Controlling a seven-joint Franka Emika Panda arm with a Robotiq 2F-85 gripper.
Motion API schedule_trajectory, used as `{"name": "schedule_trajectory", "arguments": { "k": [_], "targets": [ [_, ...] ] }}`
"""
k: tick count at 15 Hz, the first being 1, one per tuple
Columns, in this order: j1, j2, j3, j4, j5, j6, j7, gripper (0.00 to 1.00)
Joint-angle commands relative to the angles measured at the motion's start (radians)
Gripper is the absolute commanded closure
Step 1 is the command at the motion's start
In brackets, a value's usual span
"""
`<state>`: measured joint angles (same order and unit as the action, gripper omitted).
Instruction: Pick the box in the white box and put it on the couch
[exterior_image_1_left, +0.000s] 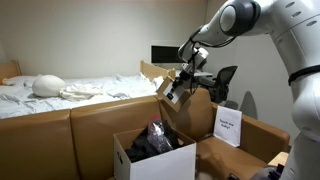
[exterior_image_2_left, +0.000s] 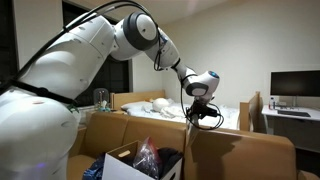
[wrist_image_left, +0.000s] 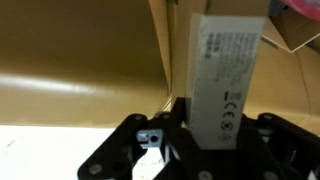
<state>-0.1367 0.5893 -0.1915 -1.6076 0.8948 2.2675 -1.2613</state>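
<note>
I need to use my gripper to set the box, now held above the back cushions, down on the couch (exterior_image_1_left: 229, 118), against the upright white printed card.
My gripper (wrist_image_left: 215, 150) is shut on the box (wrist_image_left: 228, 70), a small flat brown box with printed marks on its side. In both exterior views the gripper (exterior_image_1_left: 180, 90) (exterior_image_2_left: 203, 113) holds the box (exterior_image_1_left: 176, 95) in the air above the top of the tan-brown couch's back cushions (exterior_image_1_left: 60, 135) (exterior_image_2_left: 245, 155). The white box (exterior_image_1_left: 160, 163) (exterior_image_2_left: 122, 167) stands open on the couch seat below and to the side, with dark items and a plastic bag inside. In the wrist view the couch leather (wrist_image_left: 80, 80) fills the background.
An upright white printed card (exterior_image_1_left: 228, 126) stands beside the white box. A bed with white sheets (exterior_image_1_left: 70, 90) lies behind the couch. A monitor (exterior_image_2_left: 295, 85) and an office chair (exterior_image_1_left: 226, 80) are at the back.
</note>
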Motion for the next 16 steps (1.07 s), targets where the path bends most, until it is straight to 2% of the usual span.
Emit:
{"name": "schedule_trajectory", "arguments": {
  "k": [1, 3, 7, 9, 11, 14, 16],
  "targets": [
    [-0.065, -0.043, 0.015, 0.001, -0.143, -0.023, 0.144, 0.91],
    [-0.096, -0.072, -0.005, -0.038, -0.275, -0.072, 0.235, 0.92],
    [-0.196, -0.122, -0.036, -0.132, -0.519, -0.171, 0.326, 0.92],
    [-0.247, -0.121, -0.06, -0.173, -0.598, -0.164, 0.338, 0.92],
    [-0.31, -0.098, -0.065, -0.212, -0.615, -0.098, 0.305, 0.92],
    [-0.397, -0.037, -0.052, -0.268, -0.589, 0.065, 0.262, 0.92],
    [-0.434, 0.02, -0.046, -0.286, -0.609, 0.156, 0.252, 0.92]
  ]
}}
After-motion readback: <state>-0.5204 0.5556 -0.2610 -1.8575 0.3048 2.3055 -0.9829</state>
